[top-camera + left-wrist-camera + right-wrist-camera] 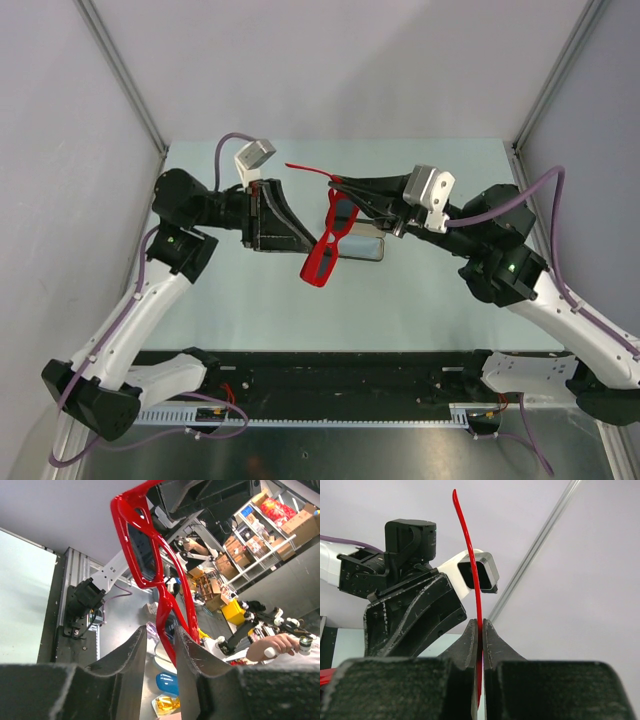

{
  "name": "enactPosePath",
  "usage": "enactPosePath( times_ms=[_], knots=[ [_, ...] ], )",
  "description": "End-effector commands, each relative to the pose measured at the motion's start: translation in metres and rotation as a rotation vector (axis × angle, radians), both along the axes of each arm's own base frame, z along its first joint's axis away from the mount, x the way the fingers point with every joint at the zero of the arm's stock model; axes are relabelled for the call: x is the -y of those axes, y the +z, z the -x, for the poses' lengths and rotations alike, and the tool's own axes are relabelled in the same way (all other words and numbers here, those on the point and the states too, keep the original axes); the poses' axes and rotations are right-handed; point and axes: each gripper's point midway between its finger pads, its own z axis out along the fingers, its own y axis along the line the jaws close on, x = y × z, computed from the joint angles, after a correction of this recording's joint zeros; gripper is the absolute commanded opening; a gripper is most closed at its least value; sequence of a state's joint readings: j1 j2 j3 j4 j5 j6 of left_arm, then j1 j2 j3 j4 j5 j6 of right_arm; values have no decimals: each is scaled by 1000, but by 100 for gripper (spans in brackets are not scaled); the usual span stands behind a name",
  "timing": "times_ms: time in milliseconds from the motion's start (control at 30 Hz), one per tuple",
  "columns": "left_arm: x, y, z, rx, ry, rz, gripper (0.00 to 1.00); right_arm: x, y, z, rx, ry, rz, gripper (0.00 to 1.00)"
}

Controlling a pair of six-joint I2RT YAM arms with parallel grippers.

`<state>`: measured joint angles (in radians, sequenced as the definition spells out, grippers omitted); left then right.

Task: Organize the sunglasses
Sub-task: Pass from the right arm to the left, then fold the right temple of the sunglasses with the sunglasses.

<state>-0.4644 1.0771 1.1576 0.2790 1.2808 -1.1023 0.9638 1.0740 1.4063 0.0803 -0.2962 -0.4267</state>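
The sunglasses are in my right gripper by a thin folding arm, so that gripper should open and take the frame's middle (332,237) while my left gripper holds the sunglasses.
The red sunglasses (324,248) hang in the air above the middle of the table, lenses pointing down. My right gripper (342,190) is shut on one thin red folding arm (470,550), which sticks straight up between its fingers (470,635). My left gripper (300,243) reaches in from the left at the frame's lower end. In the left wrist view the red frame (145,545) runs down into the gap of the left gripper (160,629). Its jaws stand narrowly apart; the rim lies against the right finger (192,655) and clear of the left one.
A blue-grey oblong case (366,248) lies on the pale green table (420,300) right under the sunglasses. Grey walls close in the back and both sides. A black rail with cable ducts runs along the near edge by the arm bases.
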Motion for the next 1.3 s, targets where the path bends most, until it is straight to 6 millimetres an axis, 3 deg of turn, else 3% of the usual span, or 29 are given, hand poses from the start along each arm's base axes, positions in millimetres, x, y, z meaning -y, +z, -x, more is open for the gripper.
enactPosePath(
  times_ms=[0,67,200,433,533,567,633,667,767,800,1067,1167,1267],
  knots=[
    [-3,6,20,64,-70,13,35,3,12,1,35,-14,-34,0],
    [-2,4,20,63,-72,12,33,3,12,0,37,-16,-36,0],
    [-2,0,19,52,-75,6,16,2,13,1,40,-15,-38,0],
    [2,-2,11,42,-61,5,0,2,10,-2,13,-24,-36,0],
    [5,0,6,61,-36,17,0,4,5,-6,-13,-46,-26,22],
    [6,2,2,67,-18,25,0,4,4,-7,-18,-49,-20,40],
    [5,8,-1,93,10,42,1,7,2,-9,-52,-65,-27,55],
    [6,10,-7,95,29,47,0,10,3,-11,-70,-77,-37,70],
    [8,16,-18,106,69,59,0,16,8,-6,-127,-33,-78,96],
    [9,17,-20,108,72,61,0,21,11,-6,-131,-33,-88,100],
    [18,14,-54,73,128,50,0,40,14,-2,-190,-47,-119,100],
    [19,10,-71,69,156,42,0,57,21,-1,-253,-75,-178,100],
    [19,6,-89,77,198,40,0,70,11,-6,-333,-106,-172,100]
  ],
)
